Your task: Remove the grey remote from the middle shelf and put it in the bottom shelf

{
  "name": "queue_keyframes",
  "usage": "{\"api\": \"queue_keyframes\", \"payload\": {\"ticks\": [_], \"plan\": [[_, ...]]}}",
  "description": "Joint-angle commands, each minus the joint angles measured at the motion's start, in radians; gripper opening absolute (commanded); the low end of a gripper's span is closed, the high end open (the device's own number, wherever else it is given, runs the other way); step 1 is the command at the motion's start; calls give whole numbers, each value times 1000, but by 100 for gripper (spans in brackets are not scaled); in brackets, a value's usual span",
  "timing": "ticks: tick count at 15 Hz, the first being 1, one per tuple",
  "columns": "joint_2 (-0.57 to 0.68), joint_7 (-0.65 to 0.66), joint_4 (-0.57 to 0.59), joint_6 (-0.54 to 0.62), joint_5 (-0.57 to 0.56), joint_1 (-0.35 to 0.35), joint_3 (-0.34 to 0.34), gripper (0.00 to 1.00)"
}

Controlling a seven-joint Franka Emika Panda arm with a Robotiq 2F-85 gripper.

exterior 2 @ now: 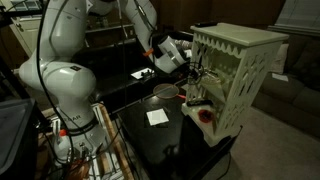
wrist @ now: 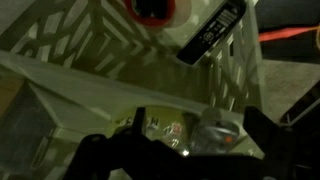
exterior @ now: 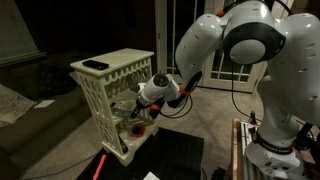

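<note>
The grey remote on the middle shelf is next, and my gripper needs to take hold of it by its end with the orange button (exterior: 131, 102) (wrist: 220, 128).
The cream-white lattice rack (exterior: 100, 100) shows in both exterior views (exterior 2: 240, 70). My gripper (exterior: 137, 105) reaches into the open front of the middle shelf (exterior 2: 213, 82). In the wrist view the gripper (wrist: 197, 114) is open, its dark fingers wide apart. The grey remote (wrist: 222, 133), with a small orange button, lies on the shelf between them, nearer the right finger. I cannot tell whether a finger touches it. The bottom shelf (exterior: 128, 135) holds a red and black object (exterior 2: 205, 116).
A black remote (exterior: 95, 65) lies on the rack's flat top board. Another black remote (wrist: 210, 30) shows against lattice at the top of the wrist view, beside a red and black object (wrist: 150, 10). A black table (exterior 2: 170, 140) with a white paper (exterior 2: 157, 117) stands under the rack.
</note>
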Motion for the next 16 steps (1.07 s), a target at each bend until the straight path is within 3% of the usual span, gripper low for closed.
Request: {"api": "queue_keyframes", "payload": {"ticks": [1,4,5,7,10,11,16], "plan": [[-57,-68,-54,35,-52,-143,152,100],[-82,-101,-76,47,-70,-293,307,100],[-26,-78,-36,31,-24,-203,223,100],[-40,-96,-45,38,-31,-269,285,100],[-51,-104,-53,42,-32,-281,295,100],[-44,-102,-35,63,-17,-247,266,100],[-55,-86,9,37,5,-187,257,100]]}}
